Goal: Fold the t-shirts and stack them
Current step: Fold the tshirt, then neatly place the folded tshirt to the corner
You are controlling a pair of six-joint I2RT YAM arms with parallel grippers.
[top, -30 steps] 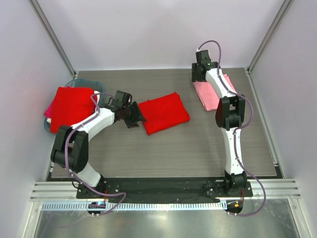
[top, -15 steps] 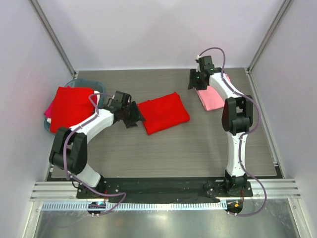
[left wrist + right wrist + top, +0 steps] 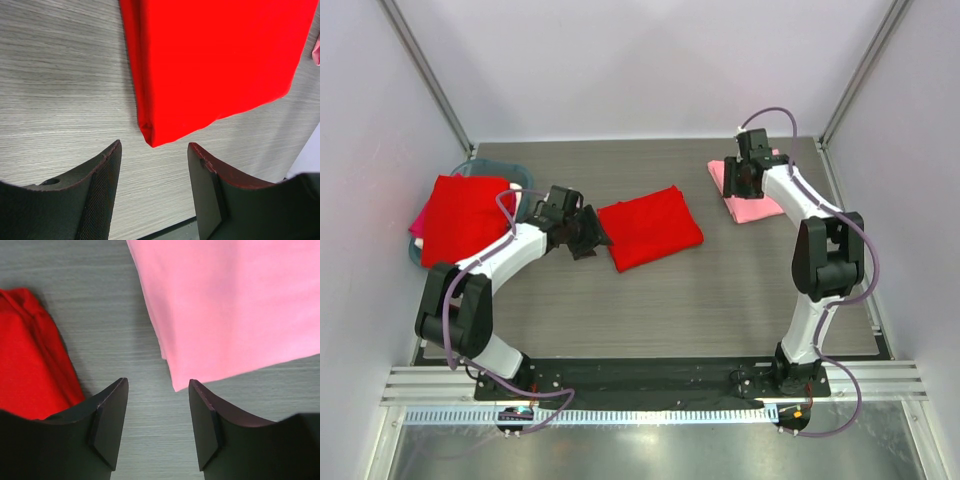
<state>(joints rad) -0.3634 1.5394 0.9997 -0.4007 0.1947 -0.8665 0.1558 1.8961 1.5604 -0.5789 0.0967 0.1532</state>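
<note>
The robot's left gripper will next go to the far corner (image 3: 601, 210) of the folded bright red t-shirt, on the side by the teal basin, and close there.
A folded bright red t-shirt (image 3: 650, 227) lies mid-table. My left gripper (image 3: 592, 233) is open and empty just off its left edge; in the left wrist view (image 3: 154, 160) the shirt's corner (image 3: 215, 60) lies just ahead of the fingertips, not between them. A folded light pink t-shirt (image 3: 756, 208) lies at the back right. My right gripper (image 3: 735, 188) is open and empty over its left part; in the right wrist view (image 3: 157, 390) the pink corner (image 3: 230, 305) is just ahead of the tips. Another red t-shirt (image 3: 465, 215) lies unfolded at the left.
The unfolded red t-shirt drapes over a teal basin (image 3: 480, 163) at the left edge, with magenta cloth (image 3: 418, 222) under it. Walls enclose the table on three sides. The right wrist view also shows the red folded shirt (image 3: 30, 355) at its left.
My right arm has swung to the right and its gripper has come from the pink shirt's back left edge to over the shirt. The left arm has barely moved.
</note>
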